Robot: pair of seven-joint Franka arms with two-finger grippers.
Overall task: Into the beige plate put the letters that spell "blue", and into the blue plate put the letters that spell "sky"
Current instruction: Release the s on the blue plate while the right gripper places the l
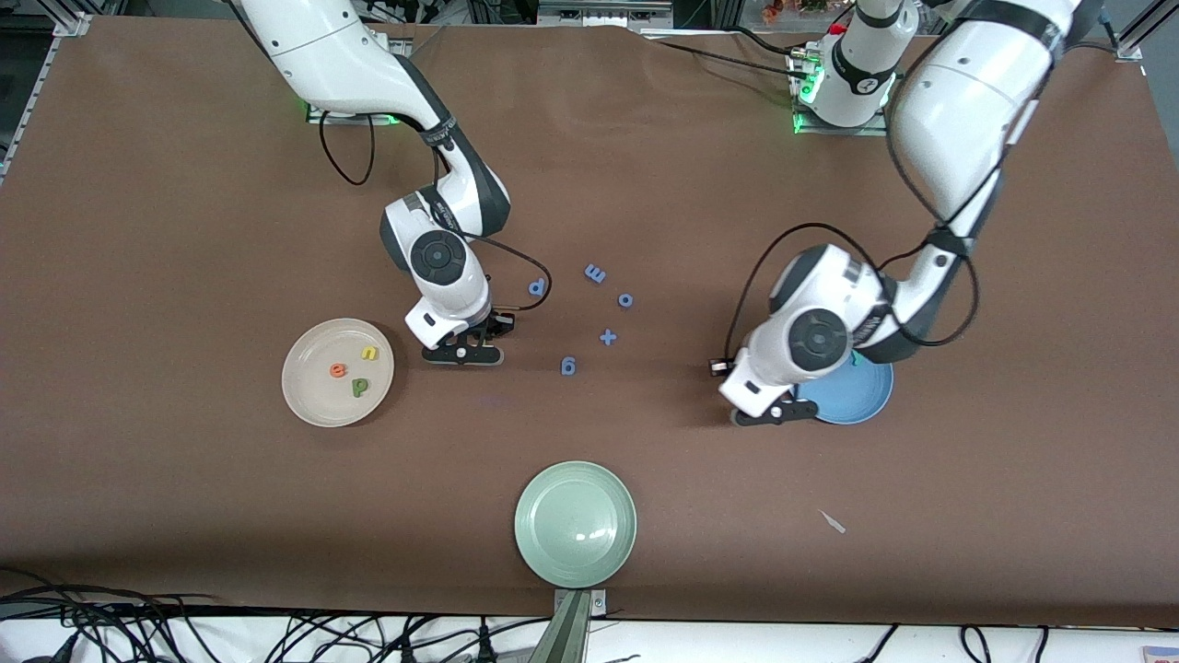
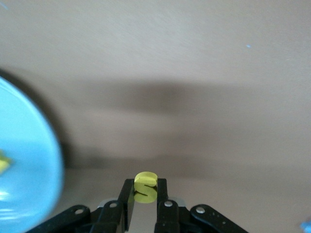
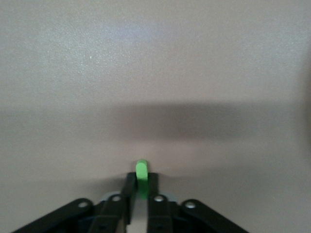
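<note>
The robot's right gripper needs to let go of the green l in the beige plate between the orange e and the plate's far rim [image 1: 328,409], away from the robot's base.
My left gripper [image 1: 774,414] is shut on the yellow s [image 2: 146,187], which stands between its fingers over bare table right beside the blue plate [image 1: 866,401]. The left arm hides most of that plate. A yellow bit [image 2: 2,162] lies in the blue plate [image 2: 24,160]. My right gripper [image 1: 463,355] is shut on the thin green l bar [image 3: 141,174], over the table beside the beige plate [image 1: 304,396]. That plate holds the orange e [image 1: 338,370], the yellow u [image 1: 369,353] and the green p [image 1: 359,387].
Several all-blue letters [image 1: 595,273] and a blue plus sign [image 1: 608,337] lie scattered mid-table between the two arms. A pale green plate [image 1: 575,523] sits near the front edge. A small pale scrap [image 1: 834,521] lies nearer the camera than the blue plate.
</note>
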